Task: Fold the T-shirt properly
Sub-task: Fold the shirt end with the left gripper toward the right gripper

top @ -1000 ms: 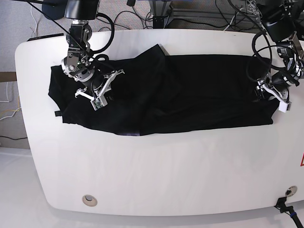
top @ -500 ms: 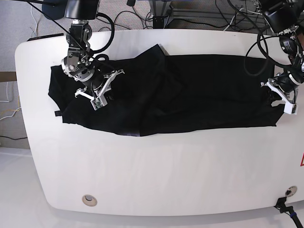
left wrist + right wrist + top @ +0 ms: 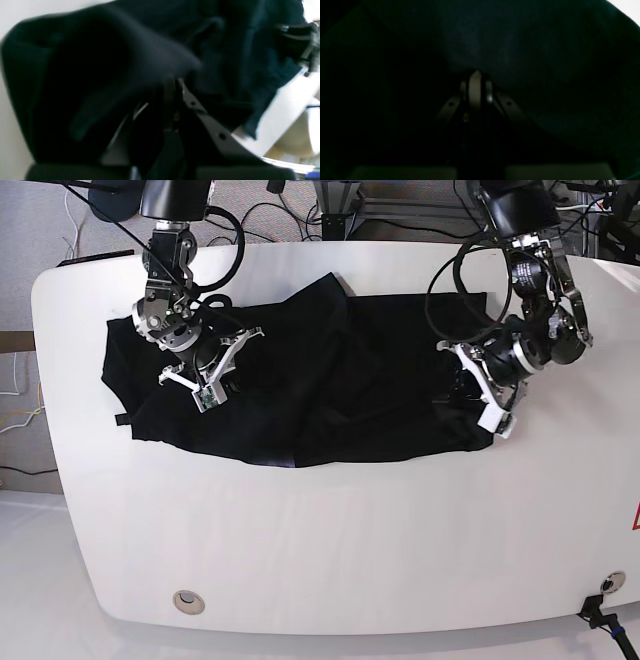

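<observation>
My left gripper will let go of the bunched end on the middle of the black T-shirt (image 3: 318,412) (image 3: 240,72), toward the shirt's front edge.
The black T-shirt (image 3: 340,380) lies crumpled across the back half of the white table (image 3: 350,530), plain side showing. My left gripper (image 3: 472,392) is shut on the shirt's right end, which is drawn in and bunched toward the middle. In the left wrist view the left gripper (image 3: 172,83) pinches a raised fold of the T-shirt (image 3: 100,62). My right gripper (image 3: 213,377) is shut on the cloth near the shirt's left end. The right wrist view shows the right gripper (image 3: 476,75) closed, with the dark T-shirt (image 3: 532,50) all around it.
A round grommet hole (image 3: 188,601) sits near the table's front left edge. A black cable connector (image 3: 598,612) lies at the front right corner. Cables and stand legs (image 3: 340,210) run behind the table's back edge.
The left gripper has closed on the shirt's right end and carried it leftward toward the middle, shortening the spread cloth. The right gripper has stayed where it was.
</observation>
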